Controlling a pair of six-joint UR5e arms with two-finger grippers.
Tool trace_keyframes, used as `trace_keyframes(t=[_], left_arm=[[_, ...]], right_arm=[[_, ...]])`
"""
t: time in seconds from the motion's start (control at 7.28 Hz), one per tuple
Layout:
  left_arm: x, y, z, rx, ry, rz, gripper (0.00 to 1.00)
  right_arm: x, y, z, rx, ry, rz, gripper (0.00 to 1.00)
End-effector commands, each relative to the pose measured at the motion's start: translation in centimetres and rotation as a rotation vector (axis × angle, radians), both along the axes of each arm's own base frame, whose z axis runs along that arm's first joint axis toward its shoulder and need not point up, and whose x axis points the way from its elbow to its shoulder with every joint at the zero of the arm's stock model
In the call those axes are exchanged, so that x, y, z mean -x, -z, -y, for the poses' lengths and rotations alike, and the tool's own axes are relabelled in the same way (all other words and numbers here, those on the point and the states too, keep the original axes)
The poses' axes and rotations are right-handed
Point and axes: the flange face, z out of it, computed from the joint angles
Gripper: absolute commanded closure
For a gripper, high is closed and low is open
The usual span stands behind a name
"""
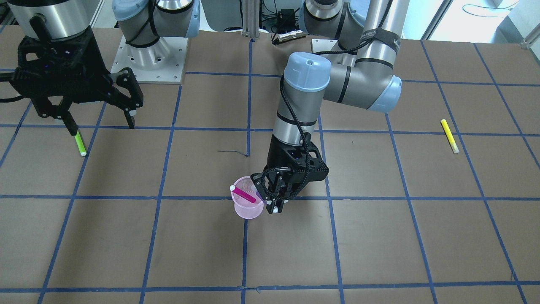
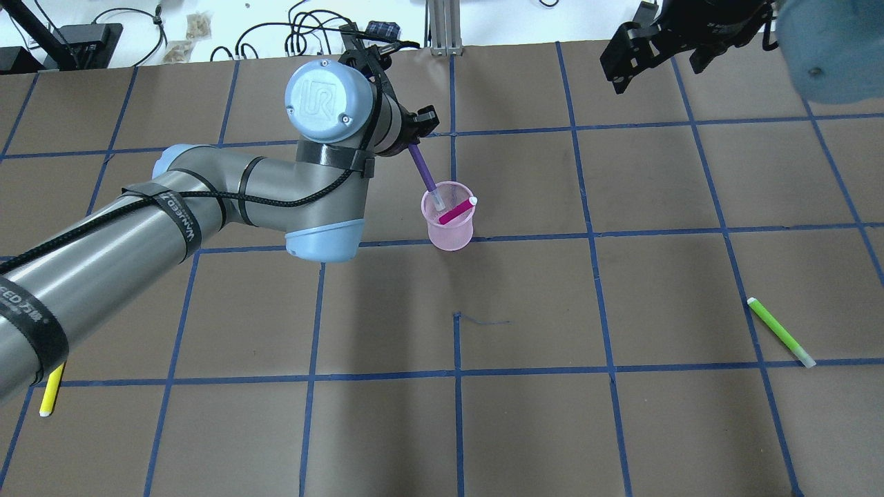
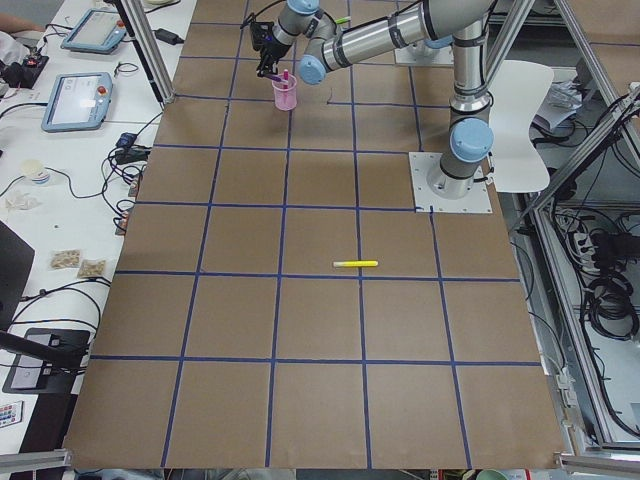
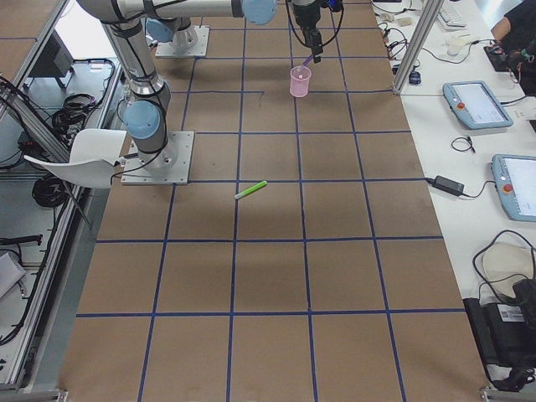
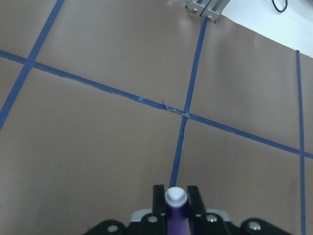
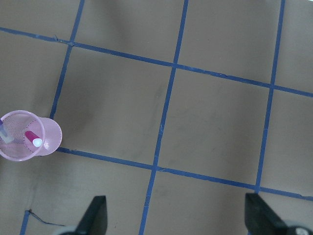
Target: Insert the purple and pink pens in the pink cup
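Note:
The pink pen is leaning in the pink cup. My left gripper needs to let go of the purple pen inside the pink cup (image 1: 254, 193) beside that pen.
The pink cup (image 2: 450, 231) stands upright near the table's middle, with the pink pen (image 2: 456, 211) leaning inside it. My left gripper (image 2: 413, 140) is shut on the purple pen (image 2: 423, 168), held slanted just behind the cup, its lower capped end inside the cup's rim. The left wrist view shows the purple pen (image 5: 175, 211) clamped between the fingers. In the front view the left gripper (image 1: 273, 202) sits right beside the cup (image 1: 248, 210) and the pink pen (image 1: 244, 195). My right gripper (image 2: 661, 36) is open and empty, far from the cup; the right wrist view shows the cup (image 6: 49, 142).
A green pen (image 2: 780, 331) lies on the table on my right side, below the right gripper (image 1: 98, 110) in the front view. A yellow pen (image 2: 52, 391) lies on my left side, clear of the left arm. Blue tape lines grid the brown table.

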Motion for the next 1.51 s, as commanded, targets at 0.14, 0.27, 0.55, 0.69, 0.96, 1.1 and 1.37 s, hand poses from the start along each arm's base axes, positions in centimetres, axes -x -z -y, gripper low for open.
trace_keyframes(t=[0.14,0.27,0.55,0.69,0.96,1.1,1.37], left_arm=[[0.2,0.6,-0.1,-0.002,-0.01,0.024,1.0],[0.4,0.9,-0.2,-0.008,-0.01,0.032,1.0],[0.9,1.2,-0.4,-0.005,-0.015,0.058,1.0],[1.1,1.6,-0.4,-0.012,-0.021,0.054,1.0],[1.5,1.9,-0.5,-0.022,-0.044,0.031,1.0],[1.5,2.6,-0.4,-0.033,-0.046,0.032,1.0],[1.5,2.8,-0.3,-0.034,-0.046,0.034,0.02]], right_arm=[[-0.2,-0.1,0.1,0.003,-0.003,0.003,0.0],[-0.2,-0.3,0.0,0.006,0.003,0.004,0.0],[-0.3,-0.3,0.5,0.008,0.001,0.009,0.0],[-0.2,-0.6,0.3,0.012,0.007,0.006,0.0],[0.5,-0.1,0.3,-0.006,0.149,0.044,0.0],[0.8,0.8,-0.8,-0.099,0.231,0.048,0.0],[0.5,-0.3,-3.2,-0.159,0.32,0.053,0.0]])
